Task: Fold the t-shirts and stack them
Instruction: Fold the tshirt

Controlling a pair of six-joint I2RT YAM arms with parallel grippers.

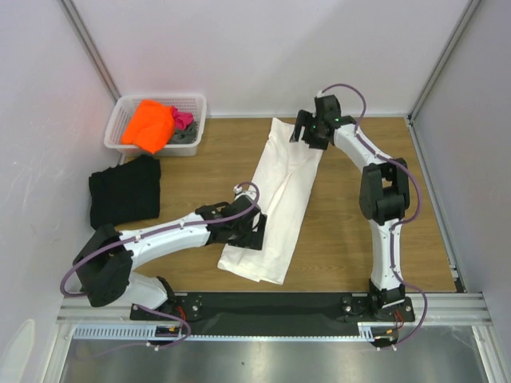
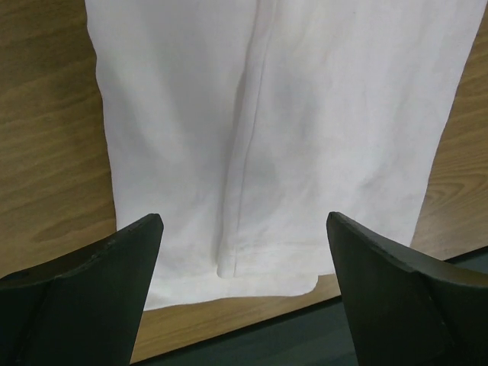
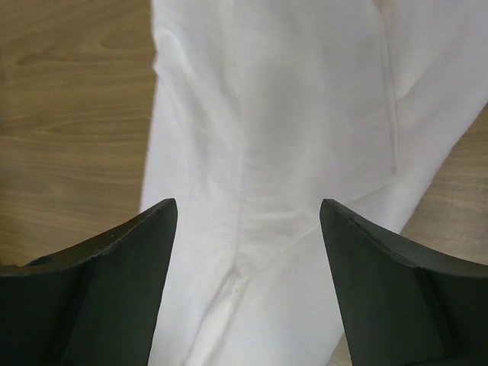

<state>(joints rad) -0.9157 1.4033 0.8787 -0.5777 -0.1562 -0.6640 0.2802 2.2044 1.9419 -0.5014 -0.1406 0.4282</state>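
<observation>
The white t-shirt's near-end corner [image 1: 222, 265] [image 2: 150, 303], on the side toward the black t-shirt, is next for my left gripper. It should go there and close.
A white t-shirt [image 1: 279, 199] lies folded into a long strip across the middle of the wooden table. No graphic shows on it. My left gripper [image 1: 254, 233] is open above its near end; the left wrist view shows the hem [image 2: 259, 152] between the spread fingers. My right gripper [image 1: 307, 132] is open above its far end; the right wrist view shows white cloth [image 3: 267, 152] between the fingers. A folded black t-shirt [image 1: 124, 190] lies at the left. Orange [image 1: 149, 124], pink [image 1: 183, 120] and grey [image 1: 186, 137] t-shirts sit in the basket.
A white lattice basket [image 1: 128, 112] stands at the back left corner. White walls with metal posts close in the table on three sides. A black strip [image 1: 271, 303] runs along the near edge by the arm bases.
</observation>
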